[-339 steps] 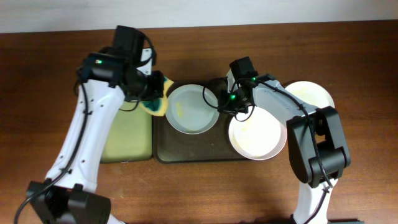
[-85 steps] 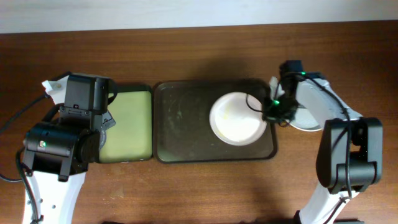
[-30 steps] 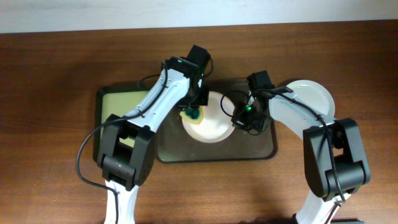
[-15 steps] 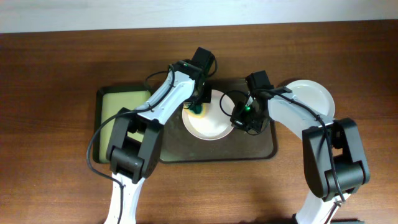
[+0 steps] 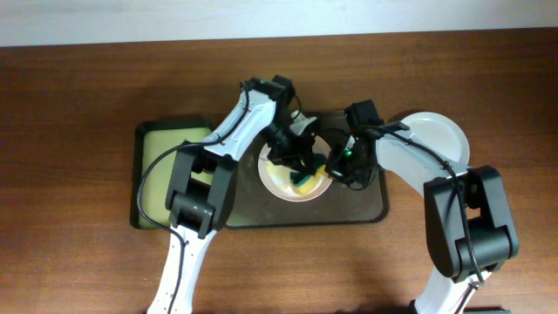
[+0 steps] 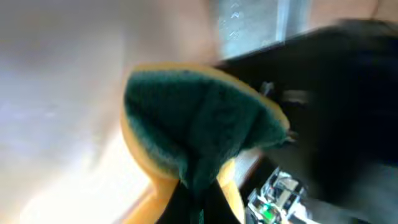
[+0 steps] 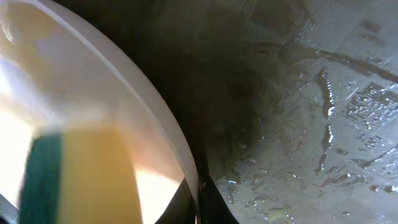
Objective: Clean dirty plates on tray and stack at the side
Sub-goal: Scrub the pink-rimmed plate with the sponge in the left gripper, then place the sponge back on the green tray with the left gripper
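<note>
I need to use my left gripper to release the yellow-and-green sponge near the middle of the smaller black tray's yellow-green inside (image 5: 172, 171).
A cream-white plate (image 5: 281, 180) lies on the dark brown tray (image 5: 366, 205). My left gripper (image 5: 303, 174) is shut on a yellow-and-green sponge (image 5: 307, 181) and presses it on the plate's right part; in the left wrist view the sponge (image 6: 199, 130) fills the frame above the jaws (image 6: 199, 208). My right gripper (image 5: 336, 169) is shut on the plate's right rim; in the right wrist view the rim (image 7: 155, 124) runs between the fingers (image 7: 199, 202), with the sponge (image 7: 81, 174) at lower left. Another white plate (image 5: 440, 139) lies off the tray at the right.
A smaller black tray with a yellow-green inside (image 5: 157, 170) lies left of the brown tray. The brown tray's surface is wet (image 7: 311, 124). Both arms reach in over the tray from opposite sides.
My left gripper has lowered the sponge from the air left of the plate to its right part, close to the right gripper. The right gripper has moved sideways.
</note>
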Robot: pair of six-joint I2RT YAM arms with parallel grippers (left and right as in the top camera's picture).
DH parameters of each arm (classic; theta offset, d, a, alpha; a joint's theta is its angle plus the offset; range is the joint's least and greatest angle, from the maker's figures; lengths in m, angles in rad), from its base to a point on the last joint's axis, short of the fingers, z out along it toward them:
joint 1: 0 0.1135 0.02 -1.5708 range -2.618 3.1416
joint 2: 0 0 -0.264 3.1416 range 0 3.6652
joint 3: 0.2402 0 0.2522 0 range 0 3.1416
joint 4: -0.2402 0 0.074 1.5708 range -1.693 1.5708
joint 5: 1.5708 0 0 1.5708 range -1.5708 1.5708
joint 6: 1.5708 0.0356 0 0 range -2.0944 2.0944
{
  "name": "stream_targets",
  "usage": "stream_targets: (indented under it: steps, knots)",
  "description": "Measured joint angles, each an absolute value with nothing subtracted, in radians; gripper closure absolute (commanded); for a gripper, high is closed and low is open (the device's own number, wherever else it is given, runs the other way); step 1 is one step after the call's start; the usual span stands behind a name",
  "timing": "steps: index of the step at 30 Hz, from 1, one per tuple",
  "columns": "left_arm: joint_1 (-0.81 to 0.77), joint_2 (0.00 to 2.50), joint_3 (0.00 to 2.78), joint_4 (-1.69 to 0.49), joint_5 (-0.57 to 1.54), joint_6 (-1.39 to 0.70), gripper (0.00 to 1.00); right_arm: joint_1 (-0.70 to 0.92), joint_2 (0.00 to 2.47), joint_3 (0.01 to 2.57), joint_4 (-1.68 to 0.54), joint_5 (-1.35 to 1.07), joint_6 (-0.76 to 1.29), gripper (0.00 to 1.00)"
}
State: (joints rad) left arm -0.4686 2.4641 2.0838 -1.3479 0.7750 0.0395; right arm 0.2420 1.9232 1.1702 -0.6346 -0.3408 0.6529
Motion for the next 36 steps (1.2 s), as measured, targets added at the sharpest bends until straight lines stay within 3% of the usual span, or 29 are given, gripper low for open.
stream_targets:
  steps: [4,6,9,12,16,19,20,23,24,26,29,30,31,32,34,35,36]
  knots:
    - [-0.463,2.424,2.382,-1.479,0.455,-0.063,1.0,0.242,1.923,1.17,-0.629,-0.341,0.65,0.96]
    - [-0.464,2.417,2.32,-1.469,0.277,-0.143,1.0,0.242,1.923,1.17,-0.629,-0.341,0.65,0.96]
    - [-0.463,2.411,2.071,-1.267,0.206,-0.215,1.0,0.243,1.923,1.17,-0.627,-0.341,0.65,0.96]
    - [-0.442,2.35,1.886,-1.113,0.346,-0.228,1.0,0.244,1.923,1.17,-0.627,-0.34,0.651,0.96]
    - [-0.435,2.352,1.817,-1.179,0.683,-0.122,1.0,0.244,1.923,1.17,-0.628,-0.339,0.65,0.94]
    - [-0.384,2.25,1.814,-1.167,0.751,-0.097,1.0,0.244,1.923,1.17,-0.626,-0.339,0.651,0.92]
    - [-0.354,2.175,1.816,-1.164,0.707,-0.102,1.0,0.244,1.923,1.17,-0.624,-0.34,0.653,0.92]
    - [-0.22,1.886,1.845,-1.281,0.077,-0.281,1.0,0.244,1.923,1.17,-0.622,-0.338,0.648,0.92]
    - [-0.195,1.873,1.832,-1.302,-0.106,-0.358,1.0,0.244,1.923,1.17,-0.623,-0.338,0.646,0.84]
    - [-0.177,1.885,1.698,-1.186,-0.244,-0.422,1.0,0.244,1.923,1.17,-0.619,-0.338,0.643,0.72]
    - [-0.107,1.917,1.402,-0.936,-0.315,-0.458,1.0,0.244,1.923,1.171,-0.616,-0.351,0.601,0.66]
    - [-0.082,1.919,1.351,-0.865,-0.299,-0.441,1.0,0.244,1.921,1.171,-0.617,-0.352,0.596,0.56]
    - [-0.056,1.92,1.322,-0.849,-0.284,-0.424,0.97,0.244,1.921,1.171,-0.617,-0.353,0.593,0.48]
    - [-0.033,1.92,1.31,-0.84,-0.262,-0.388,0.95,0.244,1.92,1.171,-0.615,-0.359,0.591,0.46]
    - [-0.01,1.92,1.309,-0.825,-0.215,-0.316,0.8,0.245,1.914,1.172,-0.615,-0.361,0.58,0.46]
    - [-0.006,1.92,1.309,-0.825,-0.192,-0.283,0.64,0.245,1.914,1.173,-0.618,-0.366,0.546,0.45]
    - [0.001,1.92,1.309,-0.825,-0.175,-0.267,0.53,0.245,1.914,1.175,-0.62,-0.368,0.522,0.44]
